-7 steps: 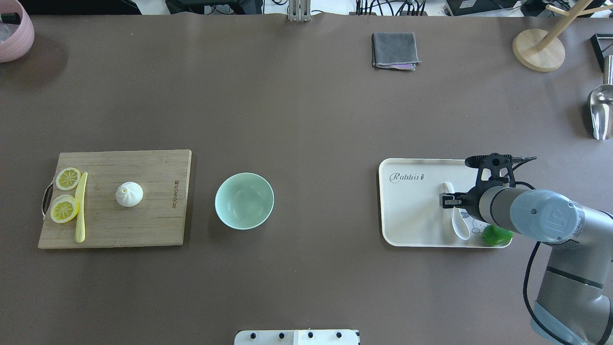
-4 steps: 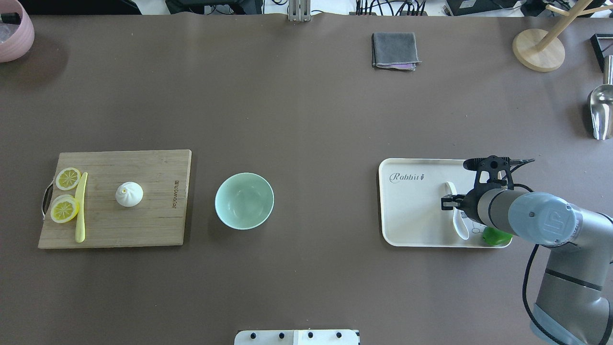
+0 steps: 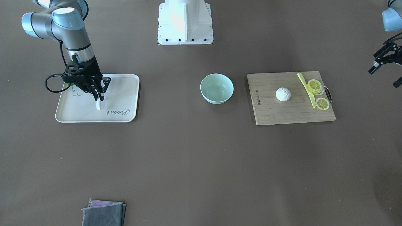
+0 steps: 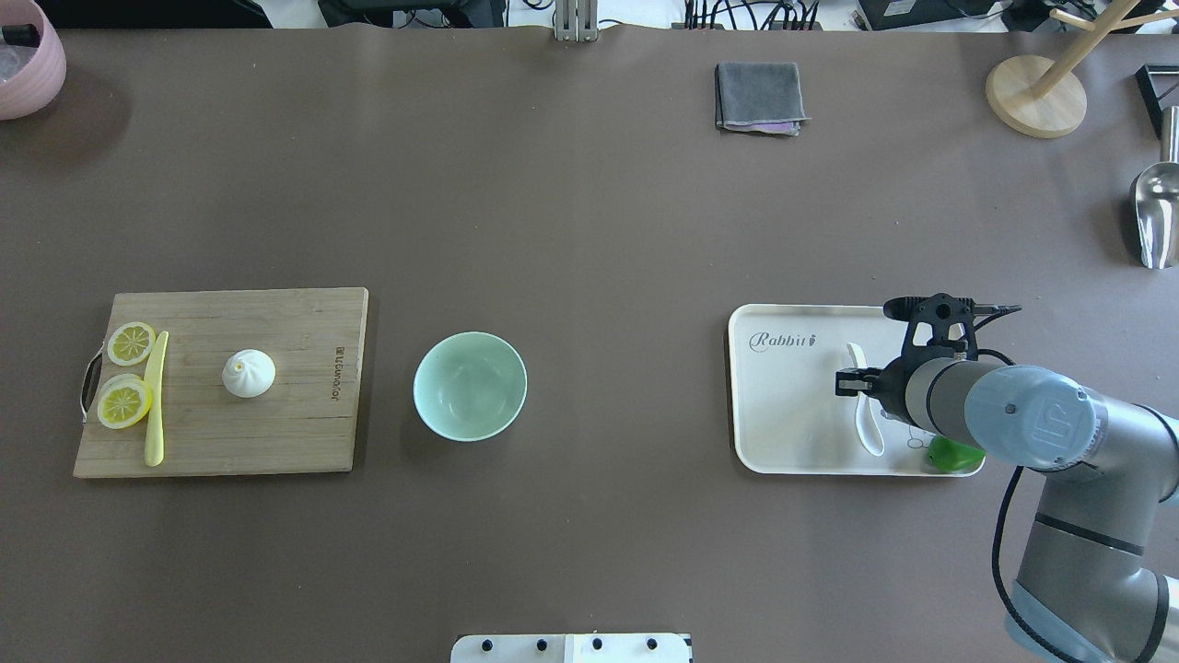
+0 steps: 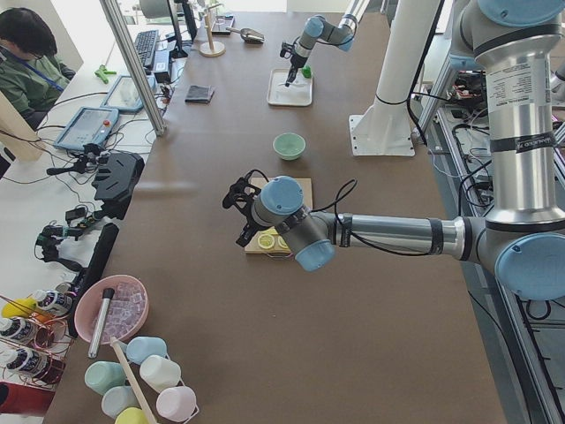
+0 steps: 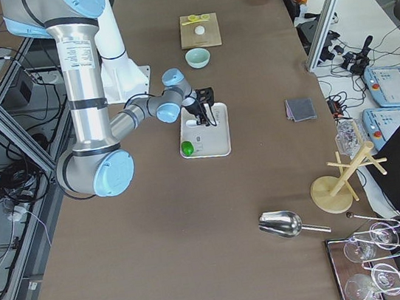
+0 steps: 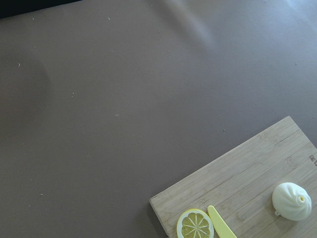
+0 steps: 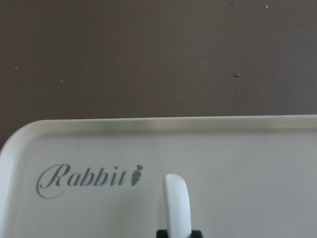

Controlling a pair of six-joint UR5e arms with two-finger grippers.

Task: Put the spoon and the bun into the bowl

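The robot's right gripper will let go of the white spoon so that it rests inside the mint-green bowl (image 3: 210, 94) against the bowl's tray-side rim.
The white spoon (image 4: 867, 419) is over the white tray (image 4: 792, 414) at the right, and my right gripper (image 4: 857, 382) is shut on its handle. In the front-facing view the spoon's handle tip sticks out below that gripper (image 3: 100, 94). The right wrist view shows the handle tip (image 8: 177, 201) sticking out over the tray. The white bun (image 4: 249, 373) sits on the wooden cutting board (image 4: 276, 433) at the left. The empty mint-green bowl (image 4: 470, 386) stands between board and tray. My left gripper (image 3: 383, 78) is open, off to the side beyond the board.
Two lemon slices (image 4: 129, 343) and a yellow-green knife (image 4: 155, 405) lie at the board's left end. A green object (image 4: 953, 453) sits on the tray's near right corner. A grey cloth (image 4: 760, 97), a wooden stand (image 4: 1036, 97), a metal scoop (image 4: 1156, 216) and a pink bowl (image 4: 28, 60) line the far edge.
My right gripper has shifted slightly left over the tray, and the spoon has moved with it. Bun, bowl and board have not moved.
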